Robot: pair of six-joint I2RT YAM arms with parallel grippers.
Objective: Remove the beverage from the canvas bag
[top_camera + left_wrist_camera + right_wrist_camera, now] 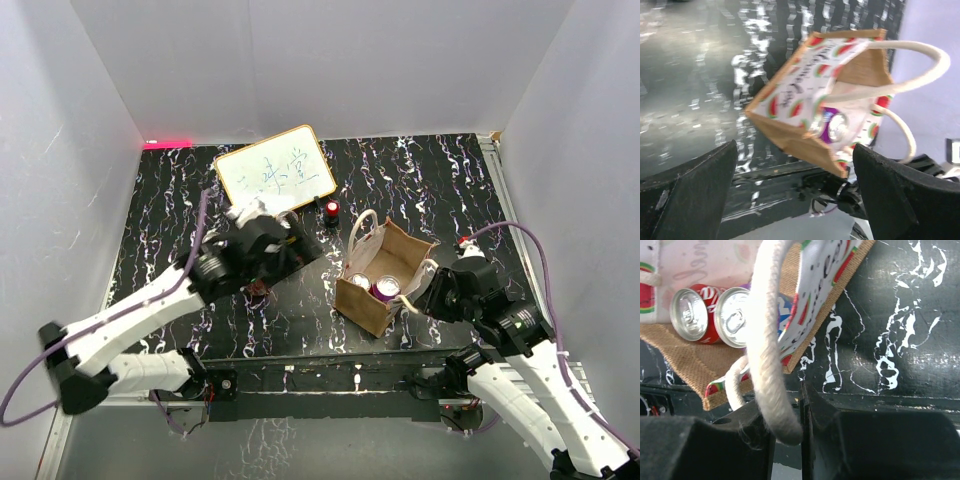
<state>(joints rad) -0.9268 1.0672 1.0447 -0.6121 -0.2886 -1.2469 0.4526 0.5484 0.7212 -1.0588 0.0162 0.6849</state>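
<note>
My left gripper should next reach into the canvas bag and close on the upper end (386, 288) (834, 125) of the purple can, next to the red can.
The canvas bag (392, 252) stands upright right of centre, with plain brown sides and watermelon-print outer faces. Inside it stand a red can (690, 314) and a purple can (738, 317), both also visible in the top view, the red one (359, 281) left of the purple one (386, 290). My right gripper (787, 426) is shut on the bag's near white cord handle (766, 350) at its right rim. My left gripper (305, 245) is open and empty, just left of the bag. In the left wrist view the bag (790, 100) lies ahead of the open gripper (795, 167).
A small whiteboard (275, 170) with writing lies at the back. A small black object with a red top (331, 211) stands just behind the bag. White walls enclose the black marbled table (420, 175) on three sides.
</note>
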